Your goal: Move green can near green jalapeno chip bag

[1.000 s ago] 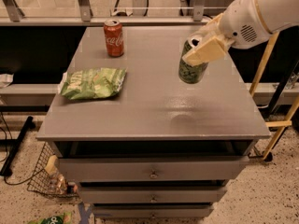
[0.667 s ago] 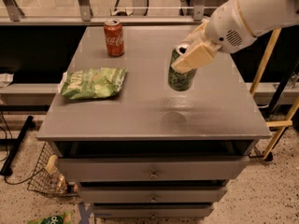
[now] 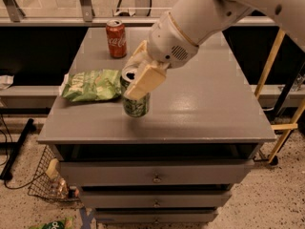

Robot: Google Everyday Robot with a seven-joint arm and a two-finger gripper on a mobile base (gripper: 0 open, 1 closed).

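Note:
Next, I set the green can on the grey table (image 3: 107, 112) just in front of the green jalapeno chip bag with my gripper.
The green can (image 3: 137, 105), with pale mottled markings and a silver top, stands upright at or just above the grey table top (image 3: 214, 104), near the front edge. My gripper (image 3: 139, 76) is shut on the green can from above and the right, its tan fingers (image 3: 145, 81) across the can's upper part. The green jalapeno chip bag (image 3: 93, 85) lies flat just left of the can, nearly touching it. The white arm reaches in from the upper right.
A red cola can (image 3: 116, 38) stands upright at the back left of the table. Drawers (image 3: 155, 178) run below the table front. A wire basket (image 3: 47, 182) sits on the floor at the lower left. A yellow wooden frame (image 3: 281, 128) stands at the right.
My gripper has carried the green can from the right middle of the table leftward and toward the front, down to a spot beside the chip bag.

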